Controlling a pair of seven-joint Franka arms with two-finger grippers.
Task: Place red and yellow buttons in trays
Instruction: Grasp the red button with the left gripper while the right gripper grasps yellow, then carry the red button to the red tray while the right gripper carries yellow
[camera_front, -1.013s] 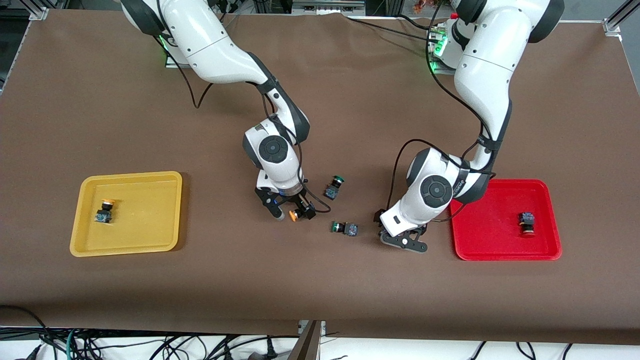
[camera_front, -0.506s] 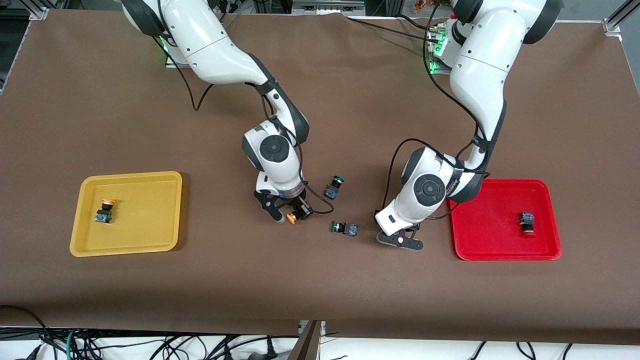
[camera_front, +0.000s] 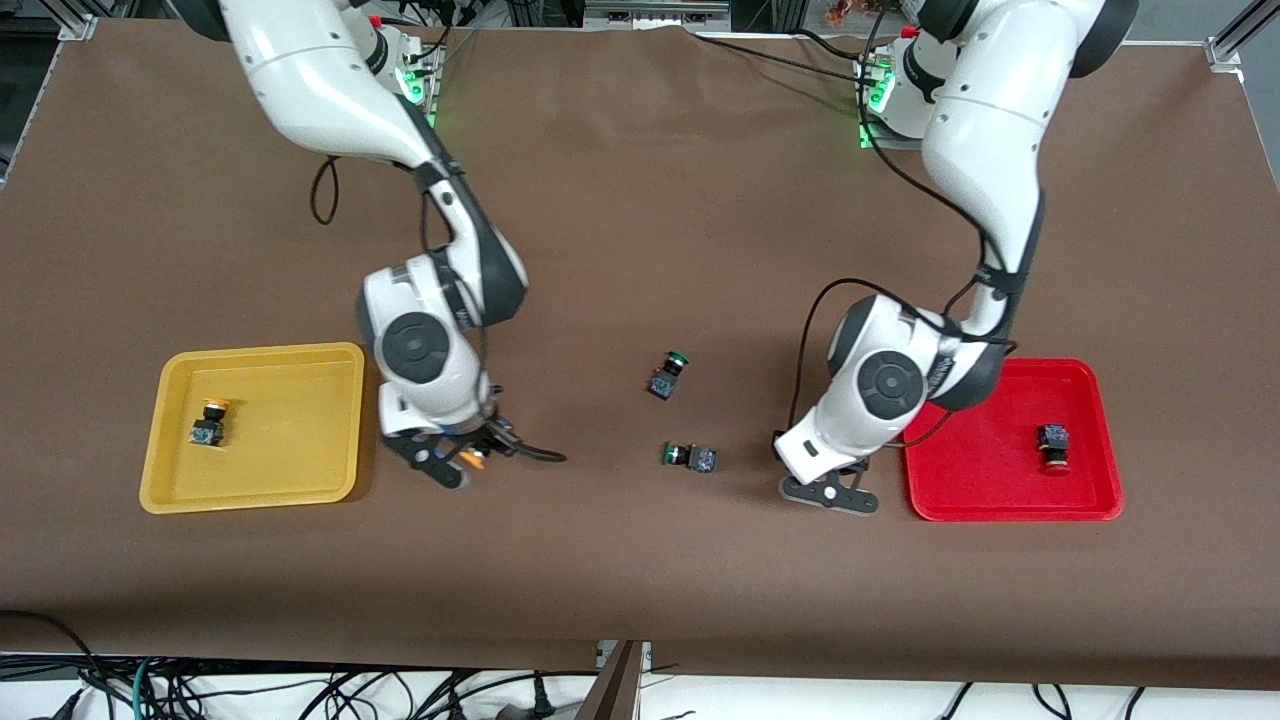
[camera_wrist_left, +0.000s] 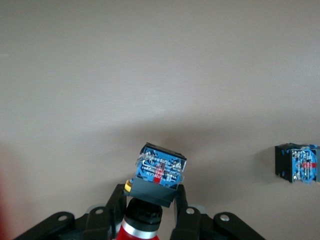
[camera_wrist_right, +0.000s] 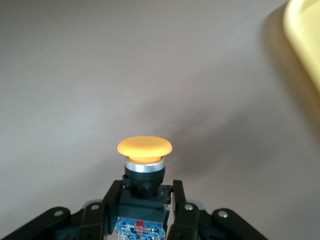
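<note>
Next, the left gripper releases its red button in the red tray (camera_front: 982, 449) next to the other red button, toward the green-capped switches.
My right gripper (camera_front: 455, 462) is shut on a yellow button (camera_front: 476, 460) and holds it just above the table beside the yellow tray (camera_front: 300, 365). In the right wrist view the pads (camera_wrist_right: 177, 200) clamp the button's dark body, with its orange-yellow cap (camera_wrist_right: 145, 146) pointing away and the tray rim (camera_wrist_right: 305, 40) at the edge. Another yellow button (camera_front: 210, 422) lies in that tray. My left gripper (camera_front: 830, 492) is shut on a red button (camera_wrist_left: 157, 175) beside the red tray (camera_front: 960, 400); the hand hides this button in the front view. Another red button (camera_front: 1052, 445) lies in the red tray.
Two green-capped switches lie on the brown table between the arms, one (camera_front: 668, 375) farther from the front camera and one (camera_front: 690, 457) nearer. A switch body (camera_wrist_left: 297, 162) also shows in the left wrist view. Cables hang under the table's front edge.
My right arm has carried the yellow button from mid-table to beside the yellow tray. My left gripper has shifted a little toward the red tray, having just closed on the red button.
</note>
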